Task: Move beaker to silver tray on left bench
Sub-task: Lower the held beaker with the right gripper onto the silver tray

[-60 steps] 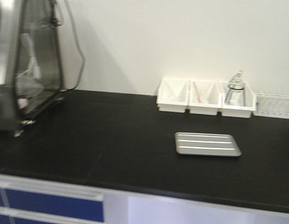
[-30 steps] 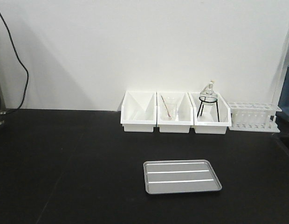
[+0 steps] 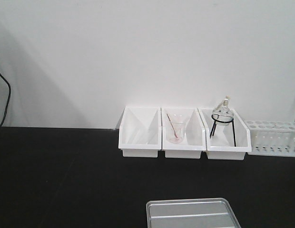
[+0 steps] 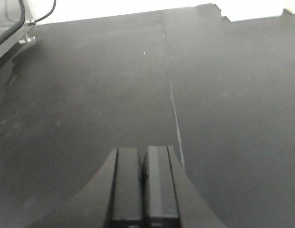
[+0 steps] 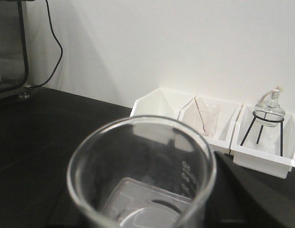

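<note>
My right gripper will let go of the beaker, now held tilted near the tray, on the back part of the silver tray (image 3: 201, 218), toward the side where the flask is.
The beaker (image 5: 138, 171), clear glass with printed marks, fills the lower right wrist view, held tilted between my right gripper's (image 5: 142, 194) fingers; one dark finger (image 5: 240, 190) shows at its right. Through the glass I see the silver tray (image 5: 152, 202) below and just ahead. In the front view the silver tray (image 3: 191, 214) lies just right of centre at the bottom edge, partly cut off. My left gripper (image 4: 143, 159) is shut and empty above bare black worktop (image 4: 90, 95). Neither arm shows in the front view.
Three white bins (image 3: 183, 133) stand against the wall; the middle one holds a beaker with a pinkish rod (image 3: 175, 129), the right one a round flask on a black stand (image 3: 222, 116). A test-tube rack (image 3: 273, 137) is far right. A black cable (image 5: 52, 42) and a glass-fronted apparatus (image 5: 9, 47) are left.
The front view has swung right and closer: the apparatus has left the frame, the bins look larger, and the silver tray has slid to the bottom edge.
</note>
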Tool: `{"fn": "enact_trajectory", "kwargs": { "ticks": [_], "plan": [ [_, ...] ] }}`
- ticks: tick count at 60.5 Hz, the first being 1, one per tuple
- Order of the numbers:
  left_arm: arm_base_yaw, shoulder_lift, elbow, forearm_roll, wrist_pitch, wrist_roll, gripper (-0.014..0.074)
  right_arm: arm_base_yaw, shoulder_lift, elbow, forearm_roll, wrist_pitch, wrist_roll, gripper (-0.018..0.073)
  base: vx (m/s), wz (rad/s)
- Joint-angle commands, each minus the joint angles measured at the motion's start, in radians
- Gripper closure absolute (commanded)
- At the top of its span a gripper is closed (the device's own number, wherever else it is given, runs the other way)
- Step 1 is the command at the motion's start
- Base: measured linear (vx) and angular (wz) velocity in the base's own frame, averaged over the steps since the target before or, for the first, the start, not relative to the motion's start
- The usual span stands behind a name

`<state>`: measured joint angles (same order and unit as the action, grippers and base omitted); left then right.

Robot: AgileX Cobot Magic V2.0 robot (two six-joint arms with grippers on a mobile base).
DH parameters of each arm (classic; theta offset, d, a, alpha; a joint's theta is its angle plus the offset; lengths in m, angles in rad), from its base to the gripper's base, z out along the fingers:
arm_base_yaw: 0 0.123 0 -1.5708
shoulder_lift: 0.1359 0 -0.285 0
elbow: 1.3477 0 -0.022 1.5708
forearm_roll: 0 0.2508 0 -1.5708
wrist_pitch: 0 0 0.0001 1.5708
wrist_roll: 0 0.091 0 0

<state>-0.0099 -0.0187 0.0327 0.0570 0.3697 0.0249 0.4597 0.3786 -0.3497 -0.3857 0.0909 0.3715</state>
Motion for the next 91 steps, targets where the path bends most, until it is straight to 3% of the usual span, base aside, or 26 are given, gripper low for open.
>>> {"fn": "enact_trajectory", "kwargs": {
  "ticks": [1,54,62,74,83,91],
  "plan": [
    [-0.006,-0.007,0.02,-0.003,-0.075,-0.002,0.0595,-0.002,0.007,-0.032,-0.012,-0.078,-0.004,0.057,0.23,0.0],
    [-0.006,-0.007,0.02,-0.003,-0.075,-0.002,0.0595,-0.002,0.01,-0.032,-0.018,-0.116,-0.007,0.057,0.06,0.0],
    [-0.006,-0.007,0.02,-0.003,-0.075,-0.002,0.0595,-0.049,0.104,-0.032,-0.009,-0.271,-0.007,0.057,0.0,0.0],
    [-0.006,-0.007,0.02,-0.003,-0.075,-0.002,0.0595,-0.247,0.513,-0.032,0.159,-0.604,-0.007,0.057,0.0,0.0],
    [-0.006,-0.007,0.02,-0.003,-0.075,-0.002,0.0595,-0.325,0.897,-0.049,0.059,-0.981,-0.071,0.057,0.0,0.0],
    [-0.006,-0.007,0.02,-0.003,-0.075,-0.002,0.0595,-0.322,1.162,-0.125,-0.079,-1.107,-0.119,0.057,0.0,0.0]
  ]
}}
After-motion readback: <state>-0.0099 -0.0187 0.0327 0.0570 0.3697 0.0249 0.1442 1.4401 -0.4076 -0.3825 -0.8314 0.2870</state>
